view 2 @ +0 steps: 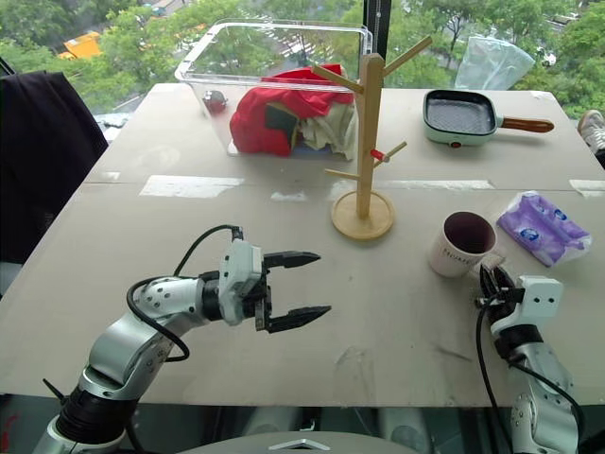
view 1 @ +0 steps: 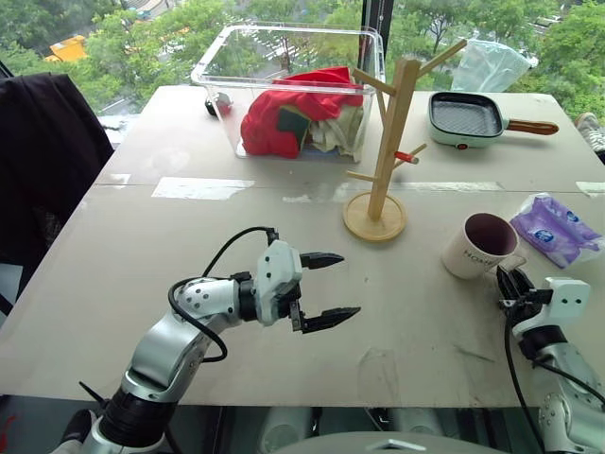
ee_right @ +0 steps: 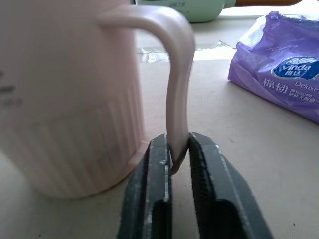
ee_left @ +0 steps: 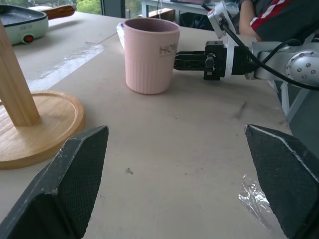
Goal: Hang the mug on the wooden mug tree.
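I should let go of the mug with my right gripper once it hangs from the red-tipped peg (view 1: pixel 392 191), well above the round base of the mug tree.
The pale pink mug (view 1: pixel 477 246) with a dark maroon inside stands upright on the table's right side, its handle turned toward the near edge. My right gripper (ee_right: pixel 178 149) is shut on the lower part of the mug's handle (ee_right: pixel 178 89), at the mug's near right side (ee_left: pixel 149 55). The wooden mug tree (view 1: pixel 383 161) stands mid-table on its round base (ee_left: pixel 35 124), to the left of the mug and farther back, with a red-tipped peg. My left gripper (view 1: pixel 342 286) hovers open over the near middle of the table, pointing right, with nothing between its fingers.
A clear plastic bin (view 1: pixel 219 57) holding red cloth stands at the back. A green grill pan (view 1: pixel 465 118) lies at the back right, with a purple tissue pack (view 1: pixel 558 227) right of the mug. A dark jacket (view 1: pixel 47 161) hangs at the left edge.
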Available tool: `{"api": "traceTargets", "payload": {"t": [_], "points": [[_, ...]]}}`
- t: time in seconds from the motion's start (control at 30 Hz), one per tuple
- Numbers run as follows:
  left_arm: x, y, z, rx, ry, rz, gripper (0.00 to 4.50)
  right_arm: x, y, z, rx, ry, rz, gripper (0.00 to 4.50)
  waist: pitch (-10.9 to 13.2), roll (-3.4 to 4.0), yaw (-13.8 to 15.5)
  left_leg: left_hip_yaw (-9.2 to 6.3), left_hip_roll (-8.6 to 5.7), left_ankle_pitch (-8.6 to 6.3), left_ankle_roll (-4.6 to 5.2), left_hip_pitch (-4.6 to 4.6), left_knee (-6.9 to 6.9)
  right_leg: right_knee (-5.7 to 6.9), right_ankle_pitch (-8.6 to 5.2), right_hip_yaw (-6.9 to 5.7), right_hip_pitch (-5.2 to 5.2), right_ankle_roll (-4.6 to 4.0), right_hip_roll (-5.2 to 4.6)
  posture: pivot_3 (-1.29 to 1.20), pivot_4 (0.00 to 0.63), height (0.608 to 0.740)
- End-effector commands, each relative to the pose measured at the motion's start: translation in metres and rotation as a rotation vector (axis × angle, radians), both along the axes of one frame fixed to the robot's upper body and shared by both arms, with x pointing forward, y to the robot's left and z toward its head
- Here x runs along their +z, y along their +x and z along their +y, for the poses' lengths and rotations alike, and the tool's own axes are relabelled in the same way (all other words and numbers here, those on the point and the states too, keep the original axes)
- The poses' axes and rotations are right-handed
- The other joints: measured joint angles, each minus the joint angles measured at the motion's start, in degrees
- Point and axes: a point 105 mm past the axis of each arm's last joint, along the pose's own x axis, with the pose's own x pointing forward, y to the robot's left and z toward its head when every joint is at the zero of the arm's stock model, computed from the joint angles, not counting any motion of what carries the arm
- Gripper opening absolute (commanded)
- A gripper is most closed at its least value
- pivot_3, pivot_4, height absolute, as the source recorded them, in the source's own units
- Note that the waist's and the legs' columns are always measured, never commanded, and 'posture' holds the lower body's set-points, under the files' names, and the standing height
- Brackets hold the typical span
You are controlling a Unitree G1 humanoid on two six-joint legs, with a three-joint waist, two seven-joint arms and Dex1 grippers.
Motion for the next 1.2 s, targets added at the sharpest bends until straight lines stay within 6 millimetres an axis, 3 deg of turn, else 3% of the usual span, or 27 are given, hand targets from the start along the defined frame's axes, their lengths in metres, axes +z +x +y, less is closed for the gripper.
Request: {"api": "traceTargets", "payload": {"t": [0.03,0.2,0.3,0.57,0.8,1.0,1.2], "points": [[0.008,-0.001,-0.001,-0.001,-0.025,-0.031,4.50,0.008,0.002,-0.001,0.011,-0.035,-0.033,0.07,0.00,0.00,0.00,0.00,0.00,0.00,0.00,0.00,0.00,0.00,0.00,0.01,0.00,0.00,0.00,0.00,0.150,0.740],[0.007,0.000,0.005,0.042,-0.075,-0.018,4.50,0.017,0.009,0.003,0.062,-0.088,-0.048,0.07,0.01,0.02,-0.09,0.02,-0.01,0.00,0.00,0.00,0.00,0.00,0.00,0.03,0.00,0.00,0.01,0.00,0.150,0.740],[0.002,0.004,0.013,0.109,-0.127,-0.011,4.50,0.029,0.014,0.016,0.177,-0.150,-0.046,0.07,0.01,0.02,-0.43,0.09,-0.01,0.00,0.00,0.03,0.00,0.00,0.00,0.09,0.00,0.00,0.00,0.00,0.150,0.740],[0.012,0.005,0.038,0.226,-0.406,-0.064,4.50,0.117,0.029,0.075,0.499,-0.372,-0.115,0.07,0.14,0.14,-1.18,0.06,-0.01,0.00,0.00,0.05,0.07,0.05,0.02,0.06,0.01,0.00,0.00,0.00,0.150,0.740],[0.015,0.005,0.044,0.276,-0.492,-0.101,4.50,0.158,0.030,0.100,0.593,-0.480,-0.040,0.07,0.19,-0.02,-0.59,-0.11,-0.06,0.00,0.00,-0.11,0.05,-0.03,0.01,-0.08,0.00,-0.02,0.00,0.00,0.150,0.740],[0.016,0.005,0.045,0.294,-0.523,-0.119,4.50,0.183,0.037,0.116,0.607,-0.527,-0.005,0.07,0.25,-0.08,-0.68,-0.10,-0.07,0.00,0.02,-0.15,0.05,-0.12,0.02,-0.09,0.00,-0.02,-0.06,0.00,0.150,0.740],[0.014,0.006,0.044,0.297,-0.520,-0.128,4.50,0.186,0.050,0.117,0.588,-0.600,0.086,0.07,0.25,-0.09,-0.66,-0.15,-0.06,0.00,0.02,-0.17,0.05,-0.11,0.02,-0.16,-0.01,-0.02,-0.07,0.00,0.150,0.740]]}}
